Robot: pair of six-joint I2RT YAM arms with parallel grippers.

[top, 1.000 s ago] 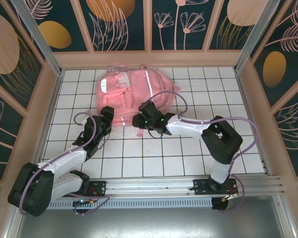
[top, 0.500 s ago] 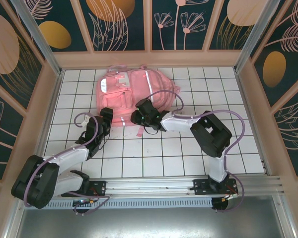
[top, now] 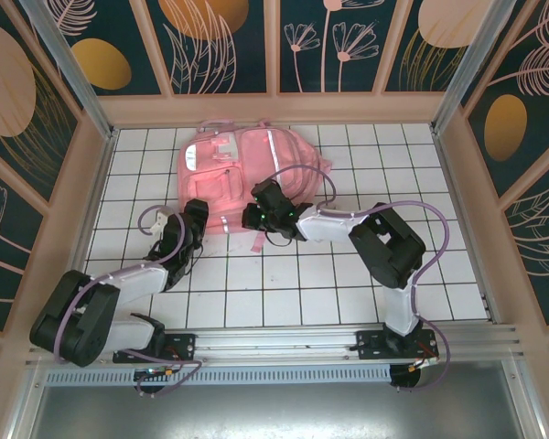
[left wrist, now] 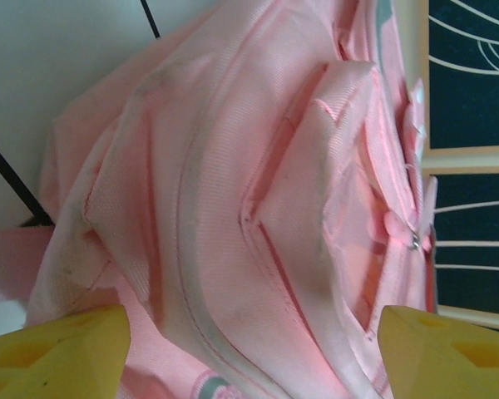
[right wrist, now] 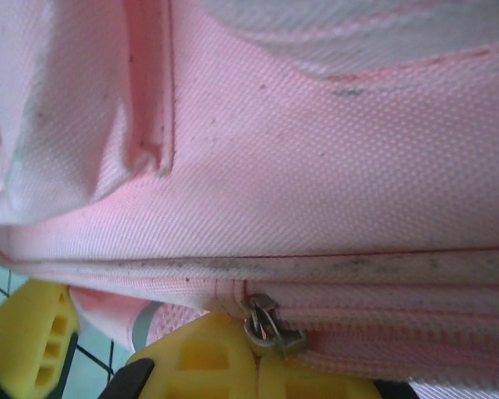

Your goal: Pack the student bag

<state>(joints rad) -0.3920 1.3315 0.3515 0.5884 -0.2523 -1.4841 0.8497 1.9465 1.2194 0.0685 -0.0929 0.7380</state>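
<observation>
The robot's right gripper holds the zipper pull while the bag's corner lies loose, so the left gripper needs to first pinch the piped edge (left wrist: 198, 309) and anchor the bag.
The student bag (top: 247, 165), a large pink backpack with a silver-white stripe, lies flat at the back of the white tiled table. My left gripper (top: 195, 216) sits at the bag's near left corner; in its wrist view the yellow fingertips (left wrist: 58, 349) stand wide apart, open, with the bag's front pockets (left wrist: 258, 208) between them. My right gripper (top: 259, 212) presses against the bag's near edge. Its yellow fingers (right wrist: 208, 366) meet in a closed seam right under the metal zipper slider (right wrist: 270, 327), shut on the zipper pull.
A loose pink strap (top: 259, 243) trails from the bag onto the tiles between the grippers. Peach-framed walls (top: 274, 108) close in the table at the back and sides. Open tiles (top: 384, 165) lie to the right of the bag.
The right arm has folded leftward, bringing its gripper slightly up and left against the bag's edge. The left arm's rear section has swung in a little; its gripper barely moved.
</observation>
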